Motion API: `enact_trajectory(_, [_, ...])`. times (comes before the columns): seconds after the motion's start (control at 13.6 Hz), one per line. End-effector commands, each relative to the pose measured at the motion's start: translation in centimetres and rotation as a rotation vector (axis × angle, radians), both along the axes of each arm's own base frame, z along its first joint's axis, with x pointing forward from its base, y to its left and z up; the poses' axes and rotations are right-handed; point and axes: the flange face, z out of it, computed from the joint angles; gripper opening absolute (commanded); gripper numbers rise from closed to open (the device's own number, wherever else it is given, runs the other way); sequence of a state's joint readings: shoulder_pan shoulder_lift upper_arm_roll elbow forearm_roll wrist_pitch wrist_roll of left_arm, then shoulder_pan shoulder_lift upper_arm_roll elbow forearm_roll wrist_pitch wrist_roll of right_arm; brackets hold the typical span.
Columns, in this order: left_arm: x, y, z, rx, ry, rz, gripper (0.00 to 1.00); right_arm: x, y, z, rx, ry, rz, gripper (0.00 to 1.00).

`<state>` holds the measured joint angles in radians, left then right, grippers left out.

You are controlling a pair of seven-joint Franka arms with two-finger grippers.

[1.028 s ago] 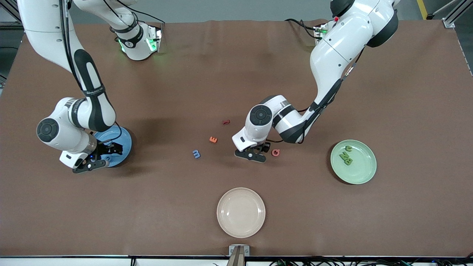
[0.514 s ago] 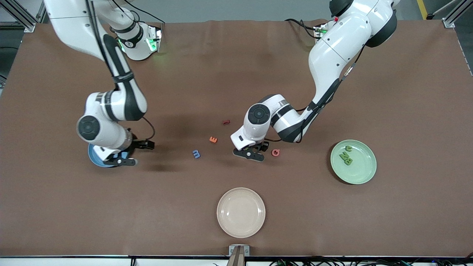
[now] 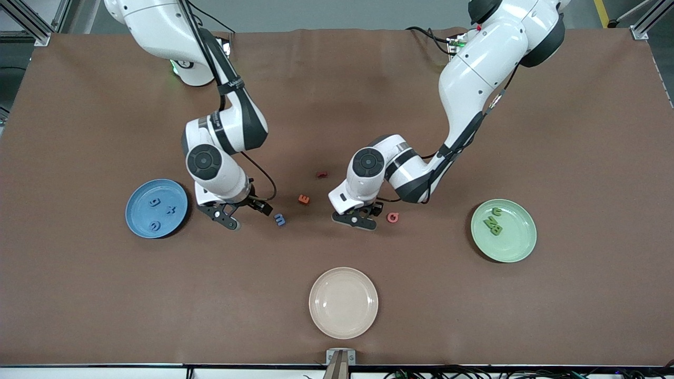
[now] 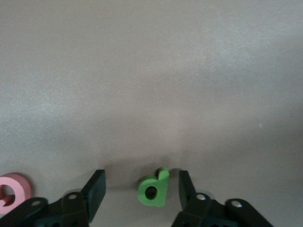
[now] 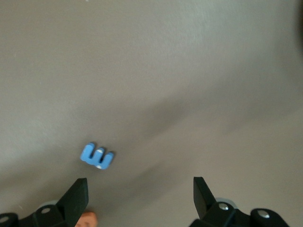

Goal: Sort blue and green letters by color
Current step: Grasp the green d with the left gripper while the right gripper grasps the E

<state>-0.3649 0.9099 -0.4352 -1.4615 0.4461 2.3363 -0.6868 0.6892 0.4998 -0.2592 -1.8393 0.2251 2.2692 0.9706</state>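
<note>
The fingers of my right gripper should close next on the outer legs of the blue m (image 3: 279, 220) (image 5: 97, 157), squeezing the letter from both of its sides.
The blue plate (image 3: 138, 213) holds three blue letters: 9 (image 3: 154, 202), + (image 3: 171, 209) and G (image 3: 154, 226). A blue m (image 3: 279, 219) lies on the table mid-way; it also shows in the right wrist view (image 5: 97, 156). My right gripper (image 3: 246, 213) is open and empty beside the m, toward the blue plate. The green plate (image 3: 518, 239) holds green u (image 3: 496, 211), N and B (image 3: 494, 226). My left gripper (image 3: 366, 215) is open and low on the table, its fingers either side of a green p (image 4: 154, 188), not touching it. The p is hidden in the front view.
A pink Q (image 3: 393, 217) lies just beside my left gripper, toward the green plate. An orange E (image 3: 304, 199) and a dark red piece (image 3: 321, 174) lie farther from the camera. A cream plate (image 3: 343, 302) stands near the front edge.
My right arm has swung from over the blue plate across to the blue m, uncovering the plate and its three letters. My left gripper has barely moved.
</note>
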Motion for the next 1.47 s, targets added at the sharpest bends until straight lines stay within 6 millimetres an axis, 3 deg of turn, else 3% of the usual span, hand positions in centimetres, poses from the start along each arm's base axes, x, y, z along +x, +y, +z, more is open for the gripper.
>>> enact_trajectory(0.0, [0.1, -0.2, 0.0, 0.006, -0.006, 0.002, 0.65, 1.9, 1.2, -1.5, 0.022, 0.017, -0.217, 0.98])
enact_trajectory(0.37, [-1.1, -0.7, -0.1, 0.038, 0.019, 0.029, 0.54, 1.0, 5.2, -3.5, 0.001, 0.01, -0.164, 1.0])
enact_trajectory(0.66, [-2.1, -1.4, -0.2, 0.065, 0.038, 0.066, 0.28, 1.9, 4.7, -4.2, 0.003, 0.009, -0.18, 0.84])
enact_trajectory(0.81, [-2.5, -1.6, 0.2, 0.085, 0.046, 0.107, 0.05, 1.8, 4.5, -5.2, -0.009, 0.018, -0.18, 0.76])
enact_trajectory(0.95, [-2.3, -1.4, 1.0, 0.101, 0.048, 0.12, 0.01, 2.4, 4.6, -5.8, -0.007, 0.001, -0.18, 0.73])
enact_trajectory(1.1, [-1.3, -0.5, 3.5, 0.102, 0.026, 0.139, 0.01, 2.4, 5.2, -5.9, -0.005, -0.009, -0.175, 0.72])
enact_trajectory(1.18, [-0.3, 0.3, 5.8, 0.101, 0.007, 0.158, 0.0, 2.4, 5.1, -6.3, -0.01, -0.005, -0.176, 0.72])
enact_trajectory(1.4, [2.9, 5.2, 12.2, 0.129, -0.016, 0.236, 0.0, 2.7, 4.5, -7.2, -0.017, -0.001, -0.173, 0.71])
